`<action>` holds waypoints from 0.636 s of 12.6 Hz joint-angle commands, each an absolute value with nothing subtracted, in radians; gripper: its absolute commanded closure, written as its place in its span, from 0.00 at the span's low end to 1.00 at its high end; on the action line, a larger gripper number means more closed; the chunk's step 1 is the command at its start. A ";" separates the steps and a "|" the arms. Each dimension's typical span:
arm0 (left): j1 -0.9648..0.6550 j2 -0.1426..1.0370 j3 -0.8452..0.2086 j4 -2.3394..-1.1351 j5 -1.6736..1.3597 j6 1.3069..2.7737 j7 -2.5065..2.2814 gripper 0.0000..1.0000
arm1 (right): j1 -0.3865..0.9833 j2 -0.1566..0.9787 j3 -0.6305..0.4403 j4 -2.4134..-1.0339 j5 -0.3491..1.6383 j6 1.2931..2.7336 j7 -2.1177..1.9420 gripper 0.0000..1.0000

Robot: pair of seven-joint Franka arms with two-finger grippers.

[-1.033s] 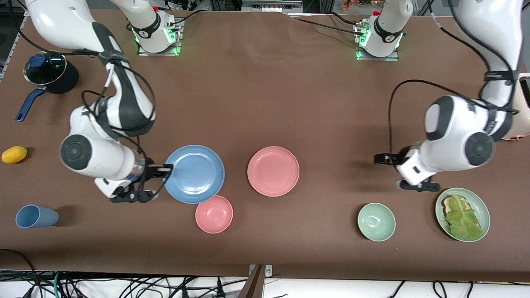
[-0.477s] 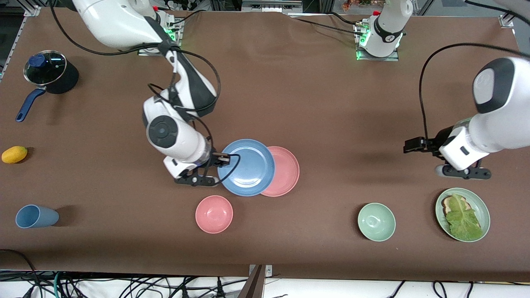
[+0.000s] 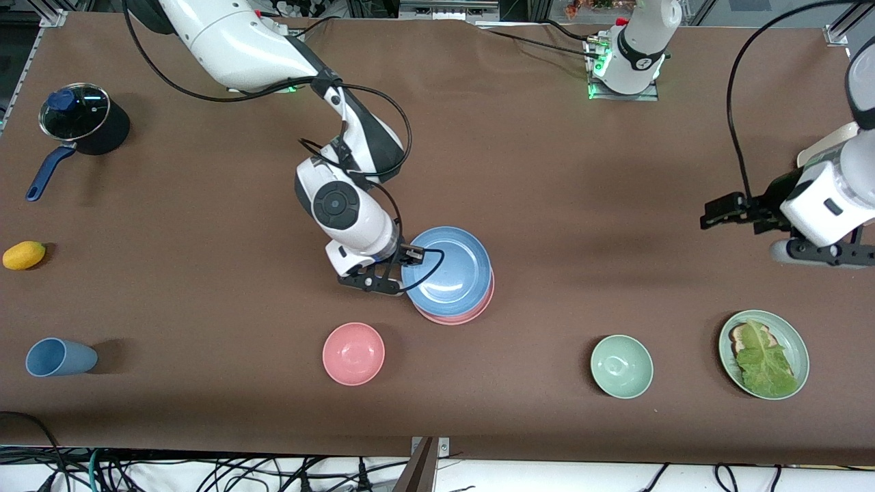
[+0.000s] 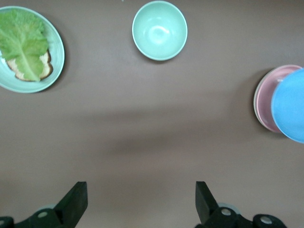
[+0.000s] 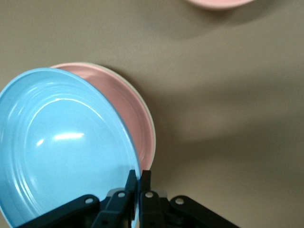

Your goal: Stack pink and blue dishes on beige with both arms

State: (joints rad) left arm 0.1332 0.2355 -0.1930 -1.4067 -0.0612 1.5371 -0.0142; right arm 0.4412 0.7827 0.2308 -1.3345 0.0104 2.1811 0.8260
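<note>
Next, my right gripper sets the sky-blue plate down squarely on top of the pink plate (image 3: 451, 282) (image 5: 80, 142) in the middle of the table and lets go.
My right gripper (image 3: 413, 253) (image 5: 137, 174) is shut on the rim of the sky-blue plate (image 3: 448, 272) (image 5: 61, 147). The plate is tilted over the pink plate (image 3: 451, 320) (image 5: 128, 107) at the middle of the table and covers most of it. I cannot tell whether the two touch. A thin cream edge of the beige plate (image 5: 154, 137) shows under the pink plate's rim; the rest of it is hidden. My left gripper (image 3: 711, 217) (image 4: 140, 199) waits open over bare table at the left arm's end, holding nothing.
A pink bowl (image 3: 353, 353) lies nearer the front camera than the plates. A green bowl (image 3: 621, 366) and a green plate (image 3: 801, 342) with lettuce on toast sit toward the left arm's end. A blue cup (image 3: 60, 357), yellow fruit (image 3: 24, 255) and lidded pot (image 3: 82, 119) sit at the right arm's end.
My right arm has carried the blue plate from the right arm's end to over the pink plate. My left arm has risen higher above the table, still open.
</note>
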 commanded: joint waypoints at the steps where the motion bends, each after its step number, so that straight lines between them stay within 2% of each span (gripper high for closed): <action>1: 0.120 0.196 -0.186 -1.410 -0.014 1.479 -0.015 0.00 | 0.463 0.807 0.227 -1.322 0.008 2.224 0.867 1.00; 6: 0.089 0.083 -0.164 -1.424 -0.005 1.410 -0.017 0.00 | 0.456 0.836 0.224 -1.322 -0.031 2.238 0.861 1.00; 8: 0.087 0.081 -0.135 -1.430 -0.008 1.393 -0.017 0.00 | 0.456 0.850 0.222 -1.322 -0.032 2.267 0.862 1.00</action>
